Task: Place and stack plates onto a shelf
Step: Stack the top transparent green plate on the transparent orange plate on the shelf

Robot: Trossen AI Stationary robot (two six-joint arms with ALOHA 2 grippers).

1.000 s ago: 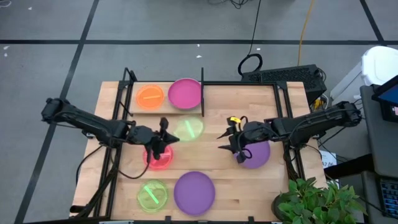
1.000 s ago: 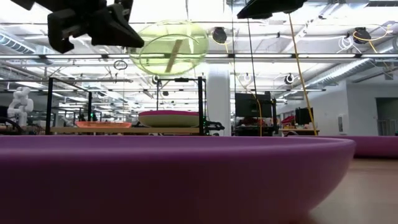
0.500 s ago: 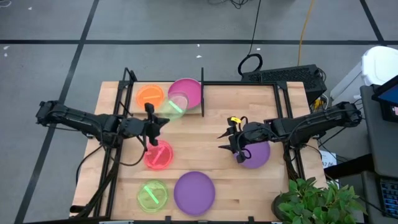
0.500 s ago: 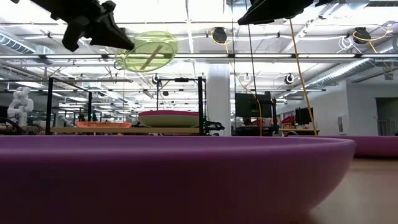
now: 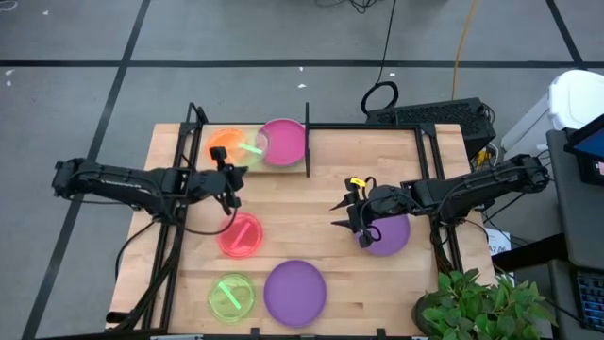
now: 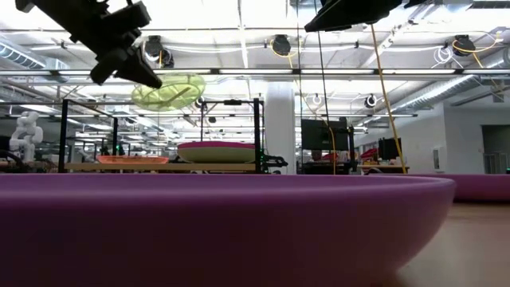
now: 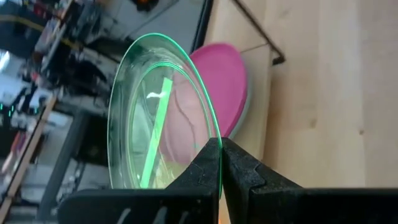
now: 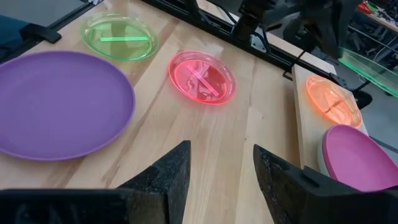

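My left gripper is going to set the neon-green plate, now held high over the shelf board, down on top of the orange plate (image 5: pixel 226 143) on the shelf.
My left gripper (image 5: pixel 230 168) is shut on a small translucent neon-green plate (image 5: pixel 248 148), which it carries in the air above the shelf (image 5: pixel 294 170) at the table's far left. In the low view the plate (image 6: pixel 169 92) hangs high over the shelf board (image 6: pixel 159 167). On the shelf lie an orange plate (image 5: pixel 225 144) and a magenta plate (image 5: pixel 283 142). My right gripper (image 5: pixel 347 213) is open and hovers at mid-table beside a purple plate (image 5: pixel 389 234) lying flat on the table. My left gripper pinches the neon-green plate by its rim (image 7: pixel 215 135) between its two fingers (image 7: pixel 239 171). The fingers come at it slanting from the table's near left side. The plate is lifted clear and tilted, over the gap between the orange and magenta plates.
A red plate (image 5: pixel 241 234), a second neon-green plate (image 5: pixel 231 296) and a large purple plate (image 5: pixel 294 293) lie flat on the near part of the table. Black frame posts (image 5: pixel 307 142) stand at the shelf's ends. The large purple plate's rim (image 6: pixel 239 223) fills the low view's foreground.
My left gripper has carried the green plate from mid-table, above the red plate, toward the far left edge and over the shelf. The plate has tipped from nearly face-on in the low view to a flatter tilt.
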